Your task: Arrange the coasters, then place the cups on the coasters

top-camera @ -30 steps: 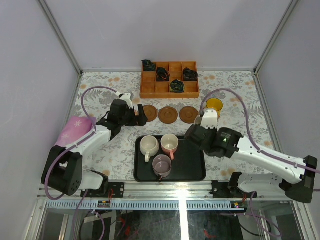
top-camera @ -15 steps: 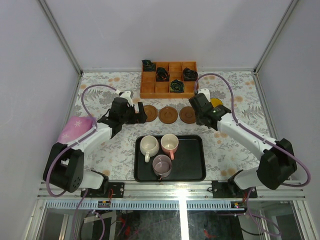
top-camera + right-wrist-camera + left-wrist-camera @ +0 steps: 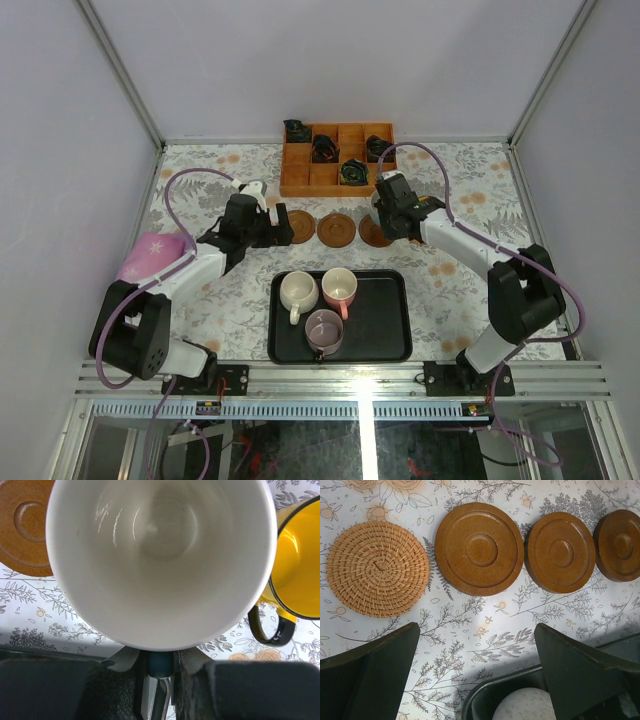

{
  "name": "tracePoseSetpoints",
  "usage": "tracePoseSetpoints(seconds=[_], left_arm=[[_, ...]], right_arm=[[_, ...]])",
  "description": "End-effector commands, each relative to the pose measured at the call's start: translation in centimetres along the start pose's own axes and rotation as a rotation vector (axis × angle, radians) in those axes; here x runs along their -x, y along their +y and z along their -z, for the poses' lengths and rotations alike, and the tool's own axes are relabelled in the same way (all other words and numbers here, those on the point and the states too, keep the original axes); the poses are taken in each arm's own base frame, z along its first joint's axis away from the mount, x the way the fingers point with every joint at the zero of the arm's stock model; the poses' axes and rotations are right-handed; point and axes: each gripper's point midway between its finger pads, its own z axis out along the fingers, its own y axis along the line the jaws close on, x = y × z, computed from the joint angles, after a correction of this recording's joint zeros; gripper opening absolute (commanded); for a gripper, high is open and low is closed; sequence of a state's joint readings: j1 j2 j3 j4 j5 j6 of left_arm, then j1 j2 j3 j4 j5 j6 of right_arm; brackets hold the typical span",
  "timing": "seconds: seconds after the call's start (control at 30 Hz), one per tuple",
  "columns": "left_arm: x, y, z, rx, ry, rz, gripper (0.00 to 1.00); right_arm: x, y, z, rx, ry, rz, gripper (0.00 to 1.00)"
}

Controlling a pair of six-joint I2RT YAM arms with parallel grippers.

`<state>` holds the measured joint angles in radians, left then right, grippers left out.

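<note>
Next, I set the light blue cup on the brown coaster (image 3: pixel 376 230) nearest the yellow cup with my right gripper.
Three brown coasters (image 3: pixel 300 224) (image 3: pixel 338 229) (image 3: pixel 372 234) lie in a row behind the black tray (image 3: pixel 385 320). The left wrist view adds a paler woven coaster (image 3: pixel 377 569) at the row's left end. My left gripper (image 3: pixel 268 228) (image 3: pixel 476 630) hovers open over the cloth near that end, holding nothing. My right gripper (image 3: pixel 388 214) (image 3: pixel 161 661) is shut on the blue handle of the light blue cup (image 3: pixel 160 555). That cup hangs over the rightmost coaster (image 3: pixel 25 525). A yellow cup (image 3: pixel 297 555) stands just to its right. Cream (image 3: pixel 298 292), pink (image 3: pixel 339 287) and mauve (image 3: pixel 323 331) cups stand on the tray.
An orange square-celled box (image 3: pixel 338 178) holding small dark objects stands at the back, just behind the coasters. A pink bundle (image 3: pixel 150 258) lies at the left edge. Grey walls close in the floral table on three sides.
My right arm has swung from beside the tray toward the back, carrying the light blue cup to the rightmost coaster. The left arm has barely moved.
</note>
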<state>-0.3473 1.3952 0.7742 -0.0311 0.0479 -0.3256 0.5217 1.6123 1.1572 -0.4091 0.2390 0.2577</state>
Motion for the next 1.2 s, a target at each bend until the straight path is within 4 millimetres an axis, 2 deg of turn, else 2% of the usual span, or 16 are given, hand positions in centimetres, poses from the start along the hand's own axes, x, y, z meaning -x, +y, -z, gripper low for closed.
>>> tracePoseSetpoints(seconds=[0.0,0.37,1.17], left_arm=[[1.1,-0.1,-0.1,0.009,-0.035,-0.008,0.99],[1.0,-0.2,-0.6,0.008,-0.021,-0.018,0.99],[0.5,0.0,-1.0,0.013,0.001,-0.014,0.99]], right_arm=[[4.8,1.2,0.4,0.058,-0.119,-0.024,0.0],[3.8,1.6,-1.4,0.051,-0.062,-0.049,0.0],[2.6,1.7,-0.5,0.055,0.0,-0.082,0.0]])
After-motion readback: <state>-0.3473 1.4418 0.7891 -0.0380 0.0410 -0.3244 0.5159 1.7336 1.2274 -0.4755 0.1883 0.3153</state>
